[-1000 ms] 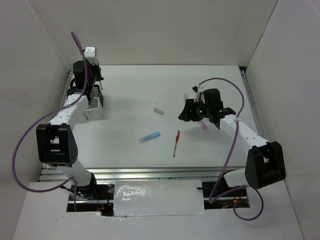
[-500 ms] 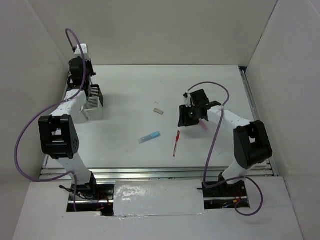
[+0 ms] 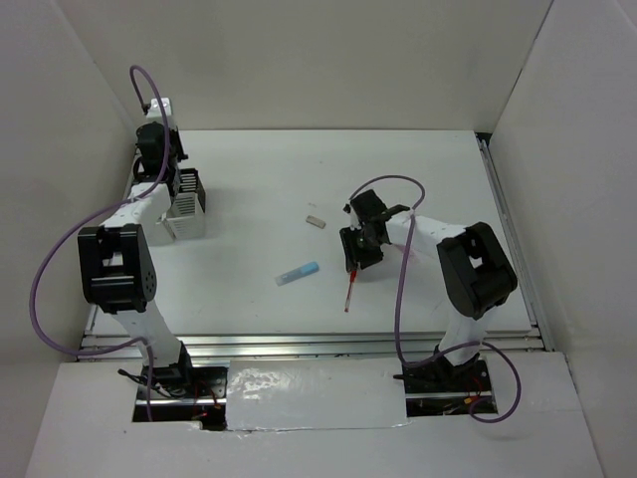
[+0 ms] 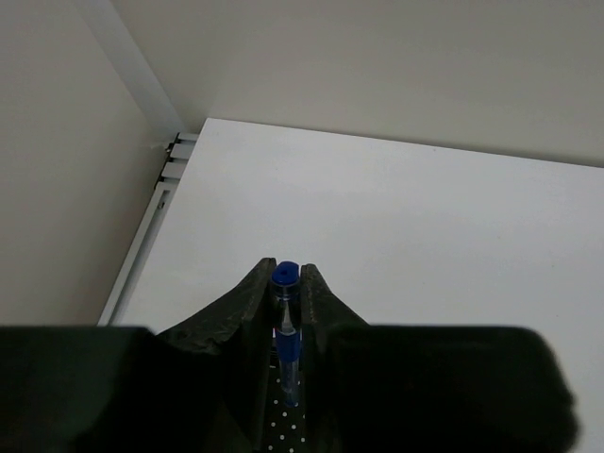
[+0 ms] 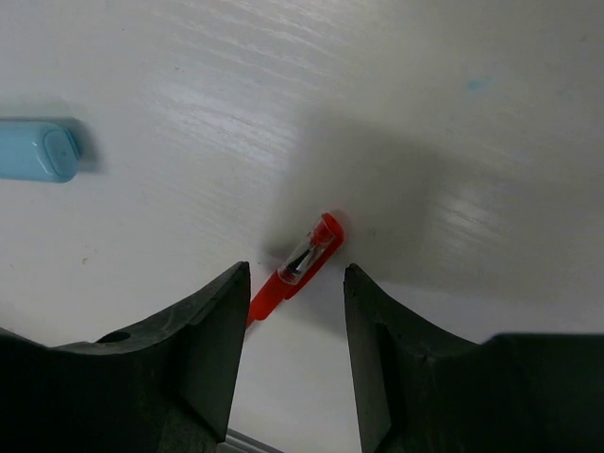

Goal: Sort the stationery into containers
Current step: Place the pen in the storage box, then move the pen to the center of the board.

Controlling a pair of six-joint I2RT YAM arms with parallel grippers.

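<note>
The red pen's end with the cap is between my right gripper's fingers, so next I grip the red pen's body [image 3: 348, 296] and leave that end free for my left gripper.
My left gripper [image 4: 286, 270] is shut on the thin blue pen [image 4: 286, 316] and holds it upright. It is above the white slotted containers [image 3: 186, 207] at the far left of the table. In the top view the left gripper [image 3: 162, 157] sits just behind them. My right gripper [image 5: 294, 274] is open, low over the table, with the cap end of the red pen [image 5: 304, 257] lying between its fingers. In the top view the right gripper [image 3: 359, 249] covers the upper end of the red pen [image 3: 349, 291]. The light-blue marker [image 3: 297, 273] and the beige eraser [image 3: 316, 220] lie loose.
The light-blue marker also shows at the left edge of the right wrist view [image 5: 38, 151]. White walls enclose the table on the left, back and right. A metal rail [image 3: 299, 344] runs along the near edge.
My right gripper has swung left and toward the near edge, from beside the lilac marker to over the red pen's top. My left gripper has shifted left and down over the containers.
</note>
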